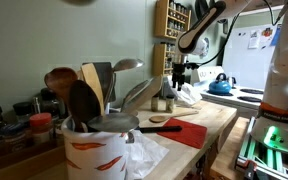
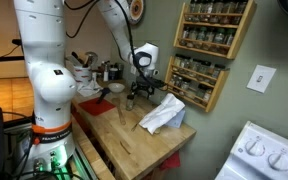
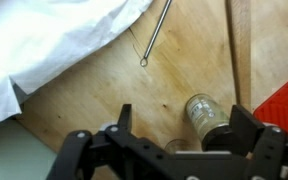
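My gripper will next close on the handle's outer half (image 1: pixel 187 114) (image 3: pixel 242 72) on the wooden spoon that is beside the red mat, past the small jars.
My gripper (image 3: pixel 184 116) is open and empty, fingers pointing down at the wooden countertop (image 3: pixel 94 110). A small glass spice jar (image 3: pixel 206 115) with a dark lid stands just inside the right finger. A second small jar (image 3: pixel 178 148) shows partly under the gripper body. In both exterior views the gripper (image 1: pixel 181 72) (image 2: pixel 144 86) hovers just above the small jars (image 1: pixel 166 101) (image 2: pixel 130 100) near the wall. A white cloth (image 3: pixel 54 40) lies to one side. A thin metal utensil handle (image 3: pixel 156 35) with a loop end lies on the wood beside it.
A black spatula (image 1: pixel 164 125) lies on a red mat (image 1: pixel 191 134). A white crock of utensils (image 1: pixel 94 150) fills the foreground. A spice rack (image 2: pixel 209 50) hangs on the wall. A blue kettle (image 1: pixel 220 85) and a stove (image 2: pixel 264 155) are nearby.
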Available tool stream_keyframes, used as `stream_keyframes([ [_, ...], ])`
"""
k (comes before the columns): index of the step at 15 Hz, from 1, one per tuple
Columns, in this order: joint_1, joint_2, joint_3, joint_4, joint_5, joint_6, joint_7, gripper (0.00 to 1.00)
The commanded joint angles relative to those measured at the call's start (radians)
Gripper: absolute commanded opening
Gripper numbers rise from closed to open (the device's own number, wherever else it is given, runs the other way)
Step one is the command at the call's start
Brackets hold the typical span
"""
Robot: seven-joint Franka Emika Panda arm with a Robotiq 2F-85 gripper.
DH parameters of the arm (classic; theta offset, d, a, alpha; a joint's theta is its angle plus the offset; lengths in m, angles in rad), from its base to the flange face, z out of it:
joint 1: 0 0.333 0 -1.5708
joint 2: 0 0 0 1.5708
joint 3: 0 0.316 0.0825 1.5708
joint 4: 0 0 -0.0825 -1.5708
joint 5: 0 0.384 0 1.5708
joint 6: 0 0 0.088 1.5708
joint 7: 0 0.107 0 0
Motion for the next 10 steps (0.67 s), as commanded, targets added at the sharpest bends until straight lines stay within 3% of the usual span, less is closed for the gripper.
stream_keyframes([
  [1, 0.008, -0.086, -0.018, -0.136, 0.041, 0.067, -0.086, 1.0],
  [7, 0.083, -0.148, -0.037, -0.312, 0.228, 0.205, -0.203, 1.0],
  [8, 0.107, -0.084, -0.039, -0.239, 0.269, 0.206, -0.218, 1.0],
  [10, 0.144, -0.071, -0.018, -0.253, 0.316, 0.277, -0.215, 1.0],
])
